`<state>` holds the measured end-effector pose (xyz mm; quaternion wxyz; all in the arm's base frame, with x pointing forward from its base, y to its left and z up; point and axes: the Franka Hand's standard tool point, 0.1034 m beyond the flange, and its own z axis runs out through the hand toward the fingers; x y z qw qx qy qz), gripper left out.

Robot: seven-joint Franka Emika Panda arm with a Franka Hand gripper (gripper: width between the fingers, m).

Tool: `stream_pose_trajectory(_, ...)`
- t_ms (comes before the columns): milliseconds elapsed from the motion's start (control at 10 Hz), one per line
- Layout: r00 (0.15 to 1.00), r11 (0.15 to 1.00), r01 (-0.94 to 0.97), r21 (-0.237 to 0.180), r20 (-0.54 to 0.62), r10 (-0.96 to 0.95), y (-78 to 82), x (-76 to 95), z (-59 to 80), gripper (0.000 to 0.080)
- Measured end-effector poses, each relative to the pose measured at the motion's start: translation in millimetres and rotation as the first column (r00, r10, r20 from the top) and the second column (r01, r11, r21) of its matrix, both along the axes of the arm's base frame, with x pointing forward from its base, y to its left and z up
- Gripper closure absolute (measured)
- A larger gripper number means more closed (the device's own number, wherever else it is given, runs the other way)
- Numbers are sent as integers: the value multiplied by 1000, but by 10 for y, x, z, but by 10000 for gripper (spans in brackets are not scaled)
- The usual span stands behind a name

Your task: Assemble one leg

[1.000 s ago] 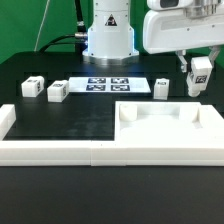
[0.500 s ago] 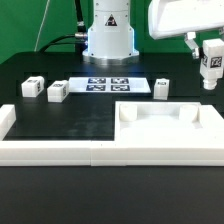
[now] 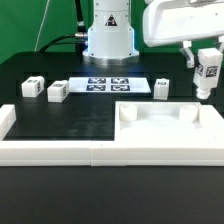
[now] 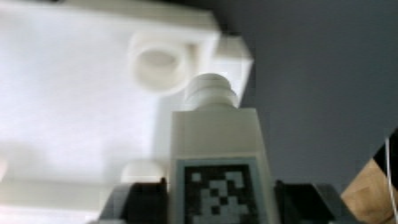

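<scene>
My gripper needs to let go of the leg in the panel's front corner [image 3: 208, 133] by the wall, farthest from the marker board.
My gripper [image 3: 207, 60] is shut on a white leg [image 3: 207, 72] with a black-and-white tag on its face. I hold it upright in the air at the exterior view's right, above the far right corner of the large white square panel [image 3: 165, 130]. In the wrist view the leg [image 4: 217, 140] points its round peg toward a corner recess [image 4: 160, 62] of the panel, with my dark fingers [image 4: 151, 200] on both its sides. Three more tagged legs lie on the black table: one [image 3: 33, 87] and another [image 3: 57, 92] at the left, one [image 3: 161, 87] near the panel.
The marker board [image 3: 107, 84] lies flat in front of the robot base [image 3: 108, 35]. A long white wall [image 3: 60, 150] runs along the table's front edge. The panel's raised rim stands below the held leg.
The held leg rose and moved toward the exterior view's right half a second ago. It has since come back slightly left, over the panel's far right corner.
</scene>
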<state>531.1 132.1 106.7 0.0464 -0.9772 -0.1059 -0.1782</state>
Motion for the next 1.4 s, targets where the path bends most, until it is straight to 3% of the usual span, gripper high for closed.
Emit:
stream_pose_trajectory(200, 1000, 1000, -22, -13, 15, 22, -70, 109, 47, 509)
stream_pose_trajectory(700, 999, 999, -47, -24, 15, 47, -94, 157, 21, 509)
stream_pose_trajectory(900, 996, 997, -71, -30, 48, 72, -171, 612, -45, 509)
stream_pose_trajectory(1100, 994, 996, -85, -32, 69, 87, -186, 926, -34, 509)
stream_pose_trajectory(1400, 994, 996, -81, -27, 66, 82, -166, 988, -138, 509)
